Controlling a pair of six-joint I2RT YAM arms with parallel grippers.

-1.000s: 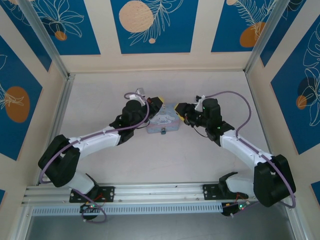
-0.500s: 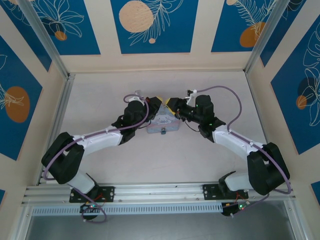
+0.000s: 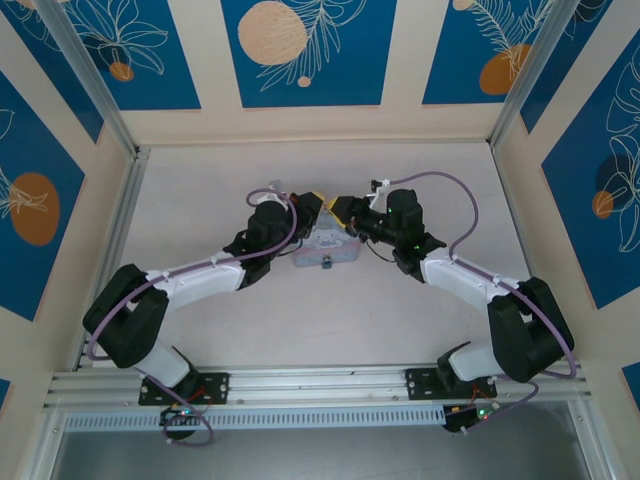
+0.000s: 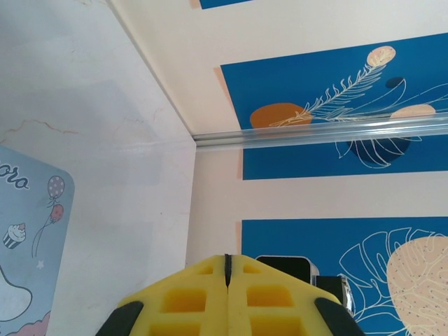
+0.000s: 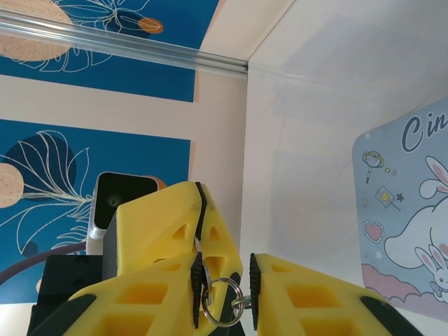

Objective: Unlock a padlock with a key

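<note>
The left gripper's closed fingers cover most of the key, so the right gripper needs to pinch the key ring (image 5: 223,302) while the left gripper opens and regrips.
Above the pastel blue tin (image 3: 325,245) my two grippers meet tip to tip. My left gripper (image 3: 316,207) is shut. In the right wrist view a thin metal strip, apparently the key (image 5: 199,245), comes out of the slit between the left fingers (image 5: 168,220). A small key ring (image 5: 224,280) hangs from it. My right gripper (image 5: 225,269) is open by a narrow gap, its pads on either side of the ring. The tiny dark padlock (image 3: 325,265) sits at the tin's near edge. In the left wrist view the left gripper (image 4: 227,260) shows nothing in its closed slit.
The cartoon-printed tin lid lies below both wrist cameras, at the left (image 4: 28,245) and at the right (image 5: 413,231). Blue-patterned walls and an aluminium rail (image 4: 315,133) enclose the white table (image 3: 200,180). Both arms reach inward from the near edge.
My right gripper has moved left to the left gripper's tip and its jaws have narrowed around the ring. The left arm has barely moved.
</note>
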